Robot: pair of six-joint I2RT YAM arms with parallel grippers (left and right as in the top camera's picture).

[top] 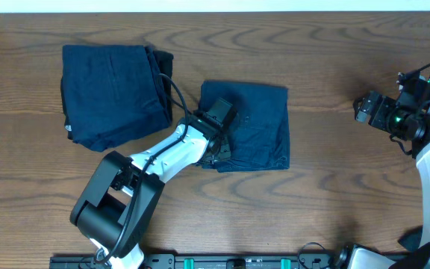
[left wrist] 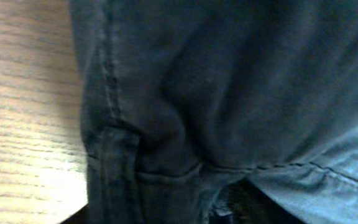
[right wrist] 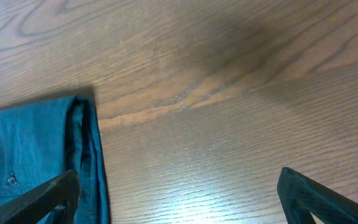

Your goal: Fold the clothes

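The middle garment's corner gives my left gripper just a narrow bunch, so it should open and take more of the middle garment's front edge (top: 235, 166) before it lifts the garment.
Two dark navy garments lie on the wooden table. A larger folded bundle (top: 110, 93) is at the back left. A smaller folded rectangle (top: 256, 127) lies in the middle. My left gripper (top: 219, 123) is down on the left part of the middle garment. In the left wrist view its fabric (left wrist: 229, 93) fills the frame, with seams bunched toward the jaws, which look shut on it. My right gripper (top: 364, 107) hovers open and empty over bare table at the right, and shows wide open in the right wrist view (right wrist: 179, 205). The middle garment's right edge (right wrist: 30, 143) shows there too.
The wooden table (top: 334, 45) stretches between the middle garment and the right arm. The left arm's white link and black base (top: 118, 202) reach in from the front left. A strip of bare wood (left wrist: 23, 93) lies left of the garment's edge.
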